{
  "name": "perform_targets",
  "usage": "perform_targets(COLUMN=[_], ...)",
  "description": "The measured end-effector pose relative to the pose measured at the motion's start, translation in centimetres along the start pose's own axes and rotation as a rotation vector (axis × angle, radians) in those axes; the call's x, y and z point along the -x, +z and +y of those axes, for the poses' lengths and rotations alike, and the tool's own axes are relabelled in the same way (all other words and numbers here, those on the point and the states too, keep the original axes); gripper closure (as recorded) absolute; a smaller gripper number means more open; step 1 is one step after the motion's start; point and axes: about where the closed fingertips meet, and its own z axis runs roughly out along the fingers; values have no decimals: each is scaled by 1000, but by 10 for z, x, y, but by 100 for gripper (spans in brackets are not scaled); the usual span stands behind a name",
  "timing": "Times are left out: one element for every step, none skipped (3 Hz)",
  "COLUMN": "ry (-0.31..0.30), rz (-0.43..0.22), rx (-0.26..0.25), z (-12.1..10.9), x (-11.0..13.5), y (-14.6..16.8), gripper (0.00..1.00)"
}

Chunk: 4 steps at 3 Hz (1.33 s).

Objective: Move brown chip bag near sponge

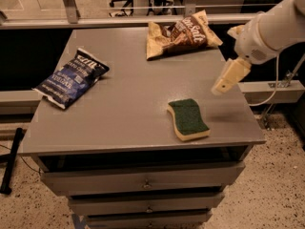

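I need to close my gripper on the brown chip bag's tan end (200, 29), the one closer to the white arm.
The brown chip bag (181, 34) lies at the far right of the grey table top (128, 104), dark brown in the middle with tan ends. The sponge (188, 118), green top over pale yellow foam, lies near the front right. My gripper (228, 78) hangs from the white arm at the right, above the table's right side. It is between the bag and the sponge, right of both, touching neither and holding nothing.
A dark blue chip bag (71, 77) lies at the table's left side. Drawers (143, 182) sit below the table's front edge. A rail (143, 19) runs behind the table, with chair legs beyond. A black pole (12, 159) leans at the lower left.
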Motion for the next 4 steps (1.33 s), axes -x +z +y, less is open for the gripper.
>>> perform_targets(ry=[3,2,23,98], rz=[-147,-146,-151,-206], rx=[-123,-119,-124,-136], z=[-54,-53,-50,-52], x=[30,30,30,41], y=[36,36,37,60], gripper=[0,0,0,0])
